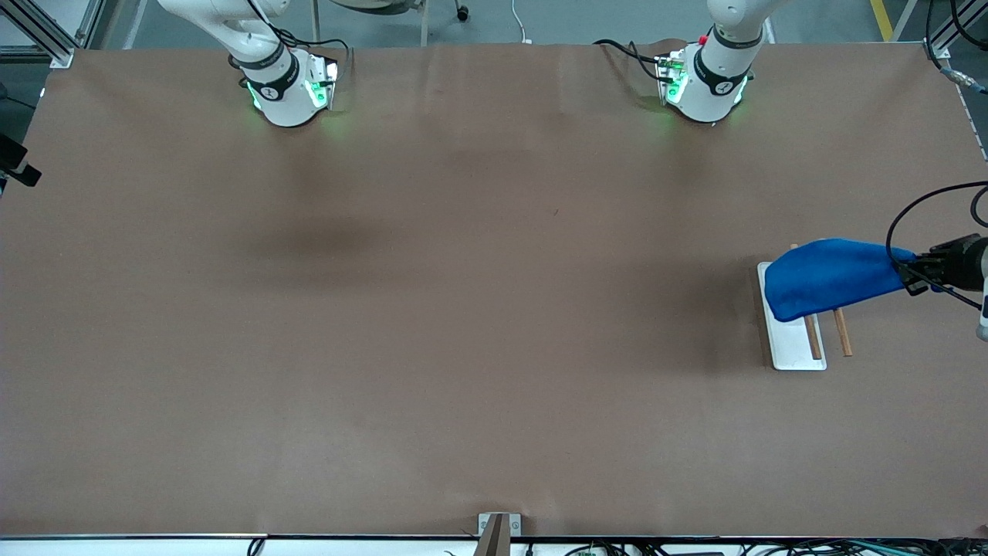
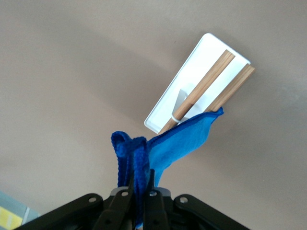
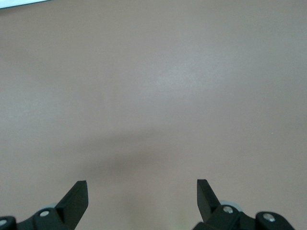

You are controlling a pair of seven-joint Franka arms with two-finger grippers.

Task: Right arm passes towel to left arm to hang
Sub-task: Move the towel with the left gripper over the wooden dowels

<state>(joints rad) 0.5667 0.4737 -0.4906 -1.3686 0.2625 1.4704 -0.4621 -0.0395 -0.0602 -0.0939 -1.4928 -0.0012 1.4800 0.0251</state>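
Note:
Next, my left gripper releases the bright-blue towel draped across the middle of the rack's two wooden bars (image 1: pixel 812 300) (image 2: pixel 204 103). The towel now stretches over the rack's nearer part.
My left gripper (image 1: pixel 915 274) is shut on one end of the bright-blue towel (image 1: pixel 830 276) at the left arm's end of the table. The towel stretches from the jaws out over the farther part of a rack with a white base (image 1: pixel 795 347) and two wooden bars (image 1: pixel 841 332). In the left wrist view the towel (image 2: pixel 182 141) is pinched between the fingers of my left gripper (image 2: pixel 140 179), and its free end reaches over the ends of the wooden bars (image 2: pixel 206 84). My right gripper (image 3: pixel 142 191) is open and empty over bare brown table; only part of it shows in the front view.
The arm bases (image 1: pixel 289 89) (image 1: pixel 702 85) stand along the table edge farthest from the front camera. A black cable (image 1: pixel 903 216) loops by my left wrist. A metal bracket (image 1: pixel 498 529) sits at the edge nearest the front camera.

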